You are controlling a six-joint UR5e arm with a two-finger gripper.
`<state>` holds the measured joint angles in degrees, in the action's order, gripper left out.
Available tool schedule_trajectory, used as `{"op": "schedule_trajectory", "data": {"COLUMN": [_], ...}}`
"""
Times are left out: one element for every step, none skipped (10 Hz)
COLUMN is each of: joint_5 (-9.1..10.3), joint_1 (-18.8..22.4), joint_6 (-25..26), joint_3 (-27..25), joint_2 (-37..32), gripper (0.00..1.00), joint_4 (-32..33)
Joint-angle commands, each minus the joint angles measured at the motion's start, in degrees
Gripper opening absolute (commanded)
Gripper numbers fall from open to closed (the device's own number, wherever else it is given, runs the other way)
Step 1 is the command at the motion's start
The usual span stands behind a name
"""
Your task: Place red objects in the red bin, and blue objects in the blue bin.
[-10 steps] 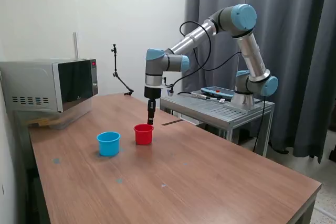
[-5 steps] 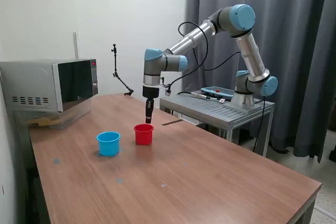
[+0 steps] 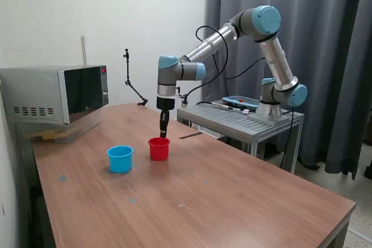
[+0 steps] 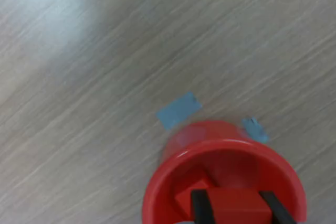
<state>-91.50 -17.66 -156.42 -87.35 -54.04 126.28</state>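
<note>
Next, my gripper releases the red cube it holds, now just over the red bin, inside the red bin [image 3: 158, 151] [image 4: 233, 179], next to the other red cube.
The red bin [image 3: 158, 148] stands mid-table, with the blue bin [image 3: 120, 159] to its left in the exterior view. My gripper [image 3: 163, 133] hangs fingers-down just above the red bin's rim. In the wrist view my gripper [image 4: 235, 209] is over the red bin [image 4: 173, 182] and is shut on a red cube [image 4: 234, 203] that fills the gap between the black fingers [image 4: 199, 208]. A second red cube [image 4: 186, 196] appears to lie inside the bin. No dark blue cubes are in view.
A microwave [image 3: 55, 94] stands at the table's back on the exterior view's left. A metal cart [image 3: 241, 121] carries the arm's base on the right. A thin black stand [image 3: 132, 82] is at the back. Small blue tape marks [image 4: 178, 110] lie on the table.
My gripper has moved slightly down and toward the exterior view's left, staying over the red bin. The bins have not moved.
</note>
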Motion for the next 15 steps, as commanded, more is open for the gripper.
{"op": "schedule_trajectory", "data": {"joint_5": [0.19, 0.19, 0.27, 0.27, 0.27, 0.27, 0.27, 0.27, 0.36, 0.28, 0.27, 0.27, 0.27, 0.36, 0.36], "joint_1": [-0.79, -1.06, -1.06, -1.06, -1.06, -1.06, -0.97, -0.97, -0.97, -0.97, -0.97, -0.97, -0.97, -0.89, -0.89], "joint_6": [0.24, 0.24, 0.16, 0.15, 0.24, 0.24, 0.24, 0.24, 0.24, 0.24, 0.24, 0.16, 0.15, 0.24, 0.24], "joint_3": [1.47, 2.70, 2.89, 2.80, 2.80, 2.80, 2.54, 2.45, 2.54, 2.63, 2.37, 2.45, 2.54, 2.54, 2.71], "joint_2": [0.51, 1.39, 1.83, 1.92, 1.92, 1.92, 1.92, 1.92, 1.92, 1.92, 1.92, 1.92, 1.92, 1.92, 1.92], "gripper": [0.00, 0.00, 0.00, 0.00, 0.00, 0.00, 0.00, 1.00, 1.00, 1.00, 1.00, 1.00, 1.00, 1.00, 1.00], "joint_4": [0.46, 0.46, 0.46, 0.46, 0.46, 0.46, 0.46, 0.46, 0.46, 0.46, 0.46, 0.46, 0.46, 0.46, 0.38]}}
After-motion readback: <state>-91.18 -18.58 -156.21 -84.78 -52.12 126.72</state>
